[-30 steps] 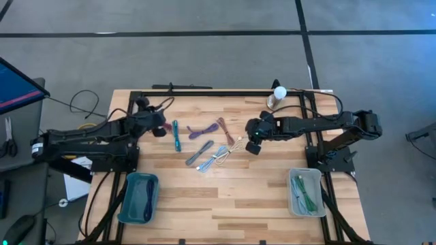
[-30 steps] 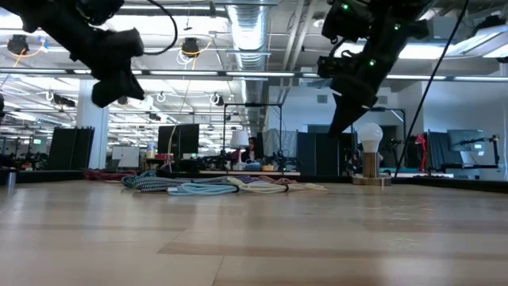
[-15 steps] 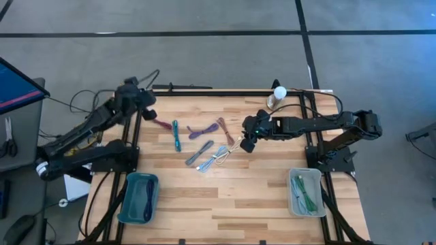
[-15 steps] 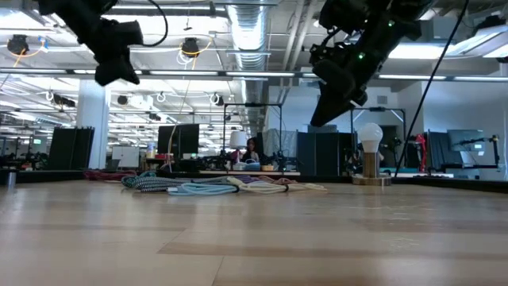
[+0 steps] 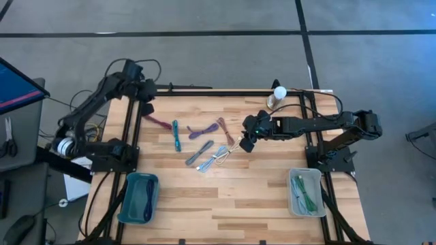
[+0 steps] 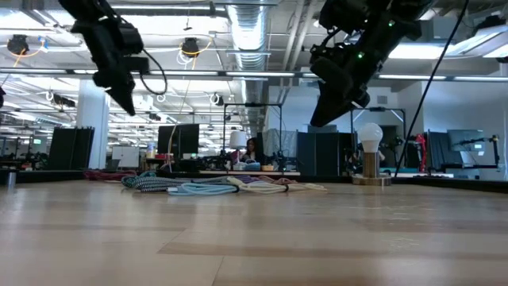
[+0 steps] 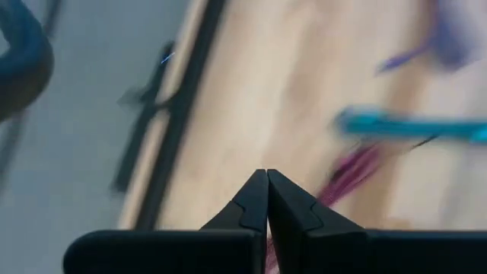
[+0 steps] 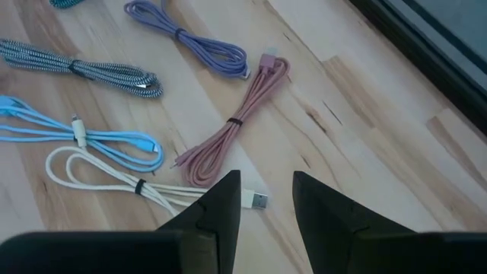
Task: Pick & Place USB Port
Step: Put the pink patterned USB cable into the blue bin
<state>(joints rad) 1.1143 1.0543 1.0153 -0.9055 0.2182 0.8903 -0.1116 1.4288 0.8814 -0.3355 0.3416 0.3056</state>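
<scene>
The magenta cable is below my empty, shut left gripper, so it should open, move down and grip the cable's end (image 5: 167, 126) near the teal cable before lifting.
Several bundled USB cables lie flat on the wooden table: magenta (image 5: 158, 121), teal (image 5: 176, 135), purple (image 5: 199, 131), pink (image 5: 223, 129), white (image 5: 235, 144), grey (image 5: 199, 152) and light blue (image 5: 216, 158). My left gripper (image 5: 146, 106) hangs shut, with nothing in it, above the table's far left corner. In its wrist view the fingertips (image 7: 267, 173) meet, and the magenta cable (image 7: 351, 171) lies below them. My right gripper (image 5: 246, 144) hovers open above the white cable. Its fingers (image 8: 265, 183) stand on either side of the white cable's plug (image 8: 257, 201) without touching it.
A teal bin (image 5: 129, 204) with a blue cable stands at the near left. A clear bin (image 5: 294, 178) with green cables stands at the near right. A white bulb on a wooden stand (image 5: 278, 95) is at the far edge. Black frame rails (image 5: 204, 93) border the table.
My left gripper has swung up and away from the magenta cable toward the table's far left corner, turning as it went. The magenta cable stays on the table. My right gripper has tipped a little over the white cable and kept its place.
</scene>
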